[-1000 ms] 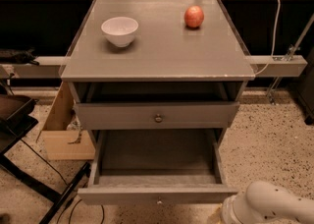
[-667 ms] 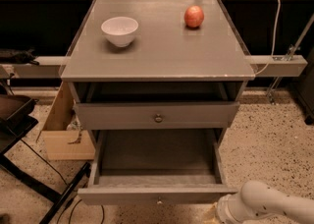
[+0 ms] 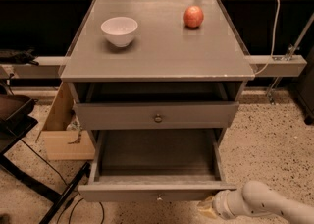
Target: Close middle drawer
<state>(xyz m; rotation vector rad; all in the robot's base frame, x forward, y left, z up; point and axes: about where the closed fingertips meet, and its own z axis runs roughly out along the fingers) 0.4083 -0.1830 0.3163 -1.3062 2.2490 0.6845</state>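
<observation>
Next, I let go of the middle drawer, now pulled far out toward me, when its front is pushed back just below the uppermost drawer's round knob [image 3: 158,149].
The grey cabinet [image 3: 157,66] faces me. Its middle drawer [image 3: 147,192] is pulled far out toward me. The flat front is low in the view and the deep box [image 3: 157,152] is open and bare inside. A small knob [image 3: 158,198] shows at the front's centre. My gripper [image 3: 208,209] comes in from the bottom right on a white arm [image 3: 265,203]. Its tip sits just below the right end of the drawer front, at or very near it.
The uppermost drawer [image 3: 157,116] with its round knob is slightly open. A white bowl [image 3: 119,30] and a red apple [image 3: 194,16] sit on the cabinet top. A cardboard box [image 3: 61,134] and a dark stand [image 3: 19,120] are on the left floor. A cable [image 3: 274,26] hangs at right.
My arm has moved left and a little up, bringing the gripper closer to the right end of the middle drawer's front. The drawer has not visibly moved.
</observation>
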